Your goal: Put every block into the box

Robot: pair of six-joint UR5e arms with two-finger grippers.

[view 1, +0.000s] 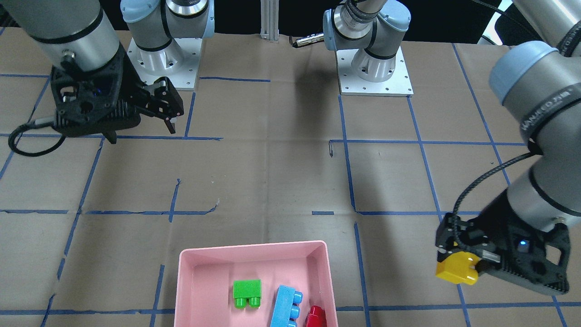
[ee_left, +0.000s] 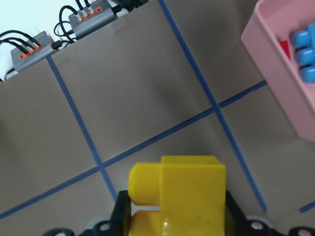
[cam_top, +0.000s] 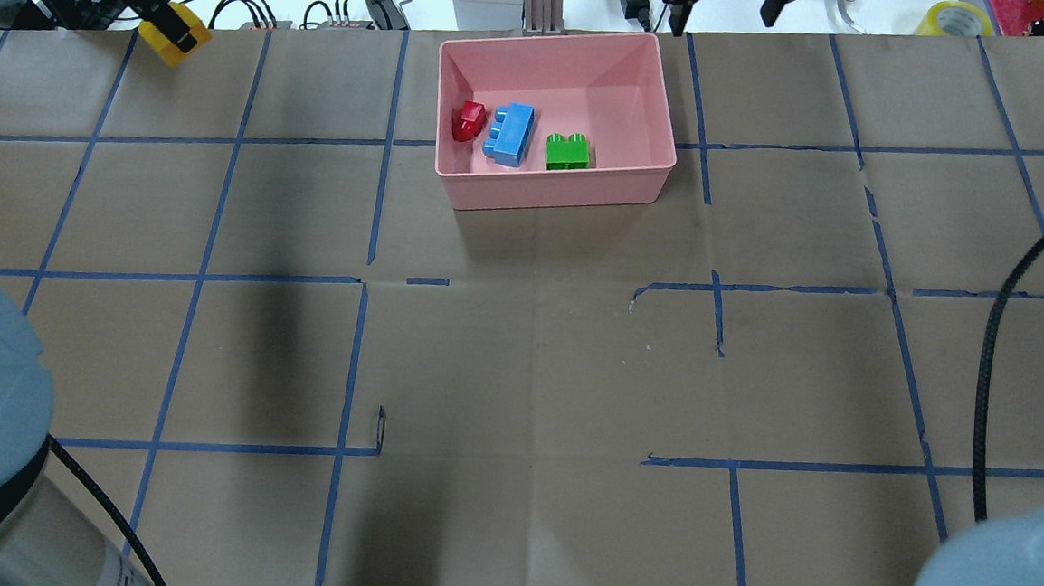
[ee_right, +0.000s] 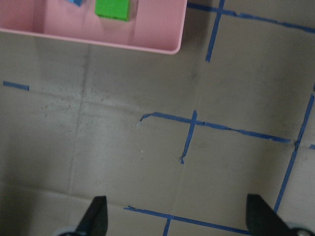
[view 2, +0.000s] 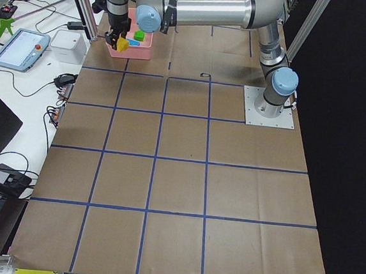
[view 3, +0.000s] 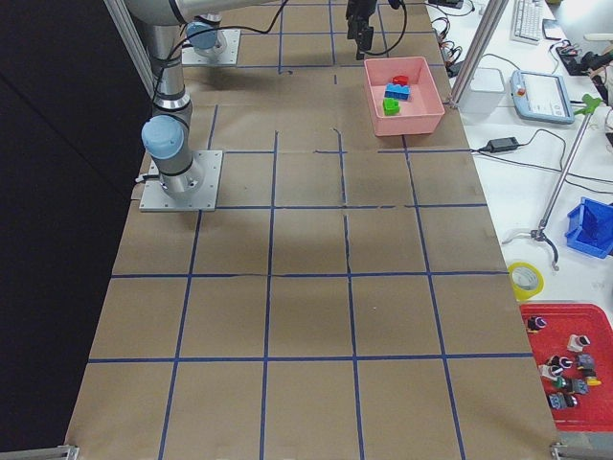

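I will use my left gripper to set the yellow block down in the pink box [view 1: 308, 311] [ee_left: 293, 55] between the blue block and the red block.
The pink box [view 1: 252, 245] [cam_top: 553, 193] stands at the table's far edge from the robot bases. In it lie the green block [view 1: 247, 293] [cam_top: 568, 151], the blue block [view 1: 286, 309] [cam_top: 510, 134] and the red block [view 1: 315, 317] [cam_top: 470, 120]. My left gripper [view 1: 463, 262] is shut on the yellow block [view 1: 455, 269] [cam_top: 173, 33] [ee_left: 178, 189] and holds it above the table, well off to one side of the box [ee_left: 275, 73]. My right gripper [view 1: 164, 117] [ee_right: 179, 219] is open and empty, raised above the table, apart from the box [ee_right: 147, 45].
The two arm bases [view 1: 165, 61] [view 1: 376, 68] are bolted on at the robot's side. Blue tape lines grid the brown table. Cables and power strips [ee_left: 88, 17] lie past the table's far edge. A black cable [cam_top: 994, 358] hangs from my right arm.
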